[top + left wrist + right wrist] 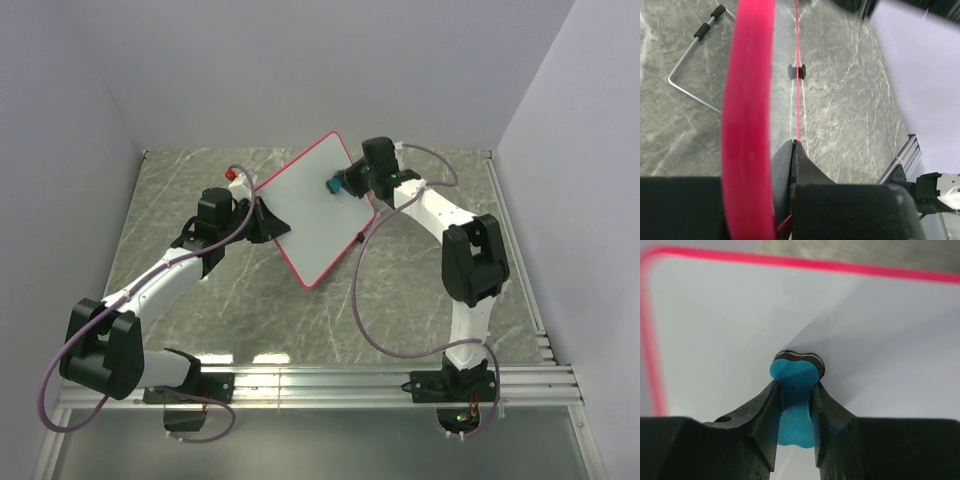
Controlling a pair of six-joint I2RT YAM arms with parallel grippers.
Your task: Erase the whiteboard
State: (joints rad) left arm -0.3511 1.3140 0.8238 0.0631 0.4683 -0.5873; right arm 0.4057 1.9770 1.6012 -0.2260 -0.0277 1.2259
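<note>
Next, my left gripper releases the whiteboard on the far half of the grey marble table (285, 194), close to the back wall.
The whiteboard (318, 212), white with a thin red-pink frame, is held tilted above the table. My left gripper (263, 222) is shut on its left edge. In the left wrist view the board shows edge-on as a thin red line (798, 75) with one black foot (796, 71), pinched between my fingers (793, 142). My right gripper (347, 185) is shut on a blue eraser (333, 185). In the right wrist view the eraser (795, 400) sits between the jaws (794, 382), its dark felt pad pressed on the white surface (715, 330). No marks show there.
A bent metal wire stand with black grips (695, 65) sticks out from the board's back above the grey marble table (200, 300). A small red object (234, 175) shows behind the left gripper. A blurred red band (747, 125) fills the left wrist view close to the lens. Walls enclose three sides.
</note>
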